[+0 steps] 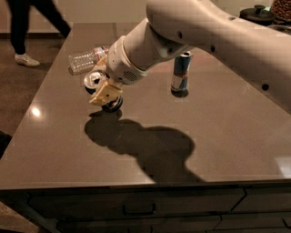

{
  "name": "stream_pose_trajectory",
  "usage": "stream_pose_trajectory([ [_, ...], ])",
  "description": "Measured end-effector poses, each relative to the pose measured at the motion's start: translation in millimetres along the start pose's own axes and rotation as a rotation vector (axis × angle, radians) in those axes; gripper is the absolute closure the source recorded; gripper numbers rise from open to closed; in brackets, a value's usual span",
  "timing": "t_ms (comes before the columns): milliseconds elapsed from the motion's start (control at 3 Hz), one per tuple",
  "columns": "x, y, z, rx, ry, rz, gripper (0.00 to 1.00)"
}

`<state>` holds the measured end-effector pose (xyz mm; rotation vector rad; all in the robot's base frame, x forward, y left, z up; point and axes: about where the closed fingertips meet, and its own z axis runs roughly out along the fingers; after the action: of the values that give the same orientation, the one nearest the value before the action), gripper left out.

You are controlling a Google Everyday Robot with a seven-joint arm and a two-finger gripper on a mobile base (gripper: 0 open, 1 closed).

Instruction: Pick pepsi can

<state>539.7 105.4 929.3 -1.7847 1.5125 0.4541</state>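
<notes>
Next, I let go of the pepsi can with my gripper on the table (120, 89) between the clear plastic bottle and the blue-and-silver can.
The pepsi can (94, 80) is tilted on its side, its silver top facing left and its dark base down to the right. My gripper (106, 93) is at the end of the large white arm (191, 32). It is shut on the can, with a tan finger (105, 94) lying across the can's body. The can hangs a little above the brown table (54, 145), and its shadow falls just below it. The can's logo is hidden by the finger.
A clear plastic bottle (85, 59) lies on its side behind the gripper. A tall slim blue-and-silver can (181, 72) stands upright mid-table, to the right. Dark-lidded jars (257, 12) stand at the far right corner. A person's legs (22, 27) are on the floor at far left.
</notes>
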Motion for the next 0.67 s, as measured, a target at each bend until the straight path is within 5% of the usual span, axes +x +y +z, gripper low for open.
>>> stream_pose_trajectory([
  [667,20.3,-27.1,-20.8,0.023,0.168,-0.230,1.00],
])
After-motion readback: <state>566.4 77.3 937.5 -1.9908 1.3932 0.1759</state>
